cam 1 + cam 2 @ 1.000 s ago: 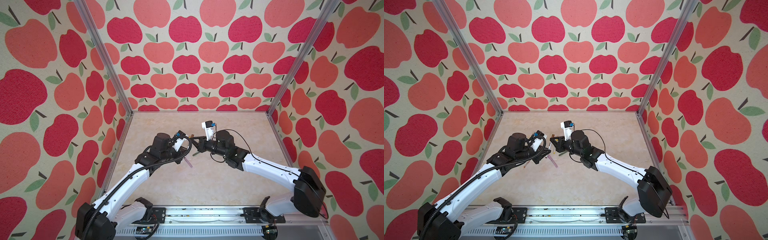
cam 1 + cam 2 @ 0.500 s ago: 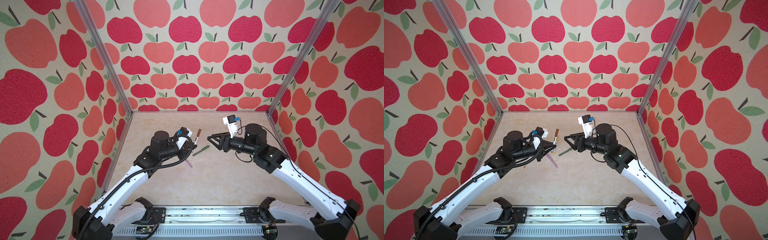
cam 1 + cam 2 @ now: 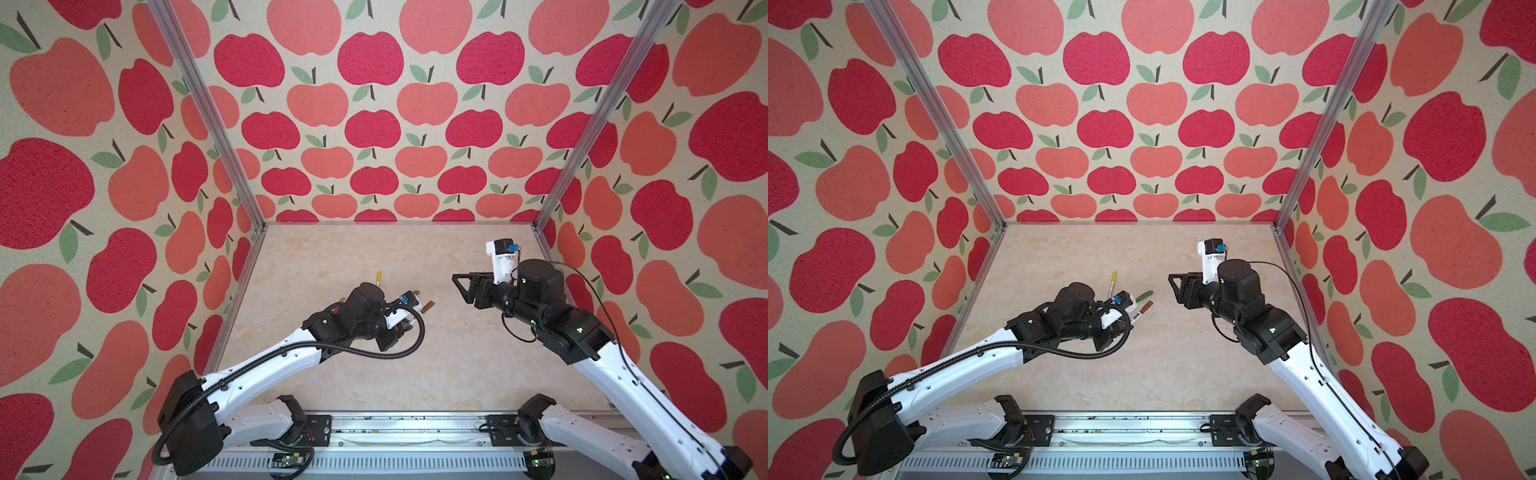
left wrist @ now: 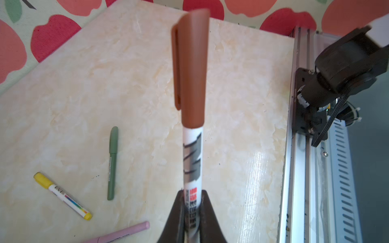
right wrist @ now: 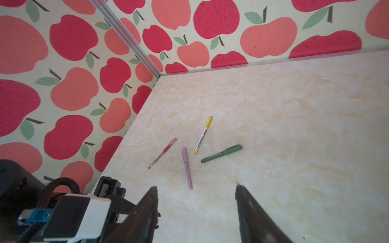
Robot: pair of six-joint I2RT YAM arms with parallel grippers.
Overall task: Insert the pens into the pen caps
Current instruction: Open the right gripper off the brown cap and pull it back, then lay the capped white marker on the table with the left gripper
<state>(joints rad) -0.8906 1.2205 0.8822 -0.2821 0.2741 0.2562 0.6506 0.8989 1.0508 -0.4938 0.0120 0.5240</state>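
Observation:
My left gripper is going to release the white pen on the bare table [image 3: 417,338] [image 4: 195,176] between the green pen and the front rail.
My left gripper [image 4: 192,195] is shut on a white pen with black and grey print [image 4: 192,168], held above the table left of centre. A brown pen cap [image 4: 190,69] sits on the pen's far end and shows in both top views [image 3: 428,306] [image 3: 1145,307]. My right gripper [image 5: 195,189] is open and empty, and hangs apart to the right [image 3: 457,282]. On the table lie a green pen [image 5: 222,153], a yellow-capped white pen [image 5: 203,135], a lilac pen [image 5: 187,168] and a red pen [image 5: 163,153]. Each of these seems to have its cap on.
Apple-patterned walls close the table on three sides, with metal corner posts [image 3: 208,116] at the back. A metal rail [image 3: 374,428] with both arm bases runs along the front edge. The lying pens cluster under and beside my left wrist [image 3: 365,299].
My right gripper has opened, let go at the brown cap and drawn back to the right. My left gripper keeps the capped pen and has shifted slightly toward the front.

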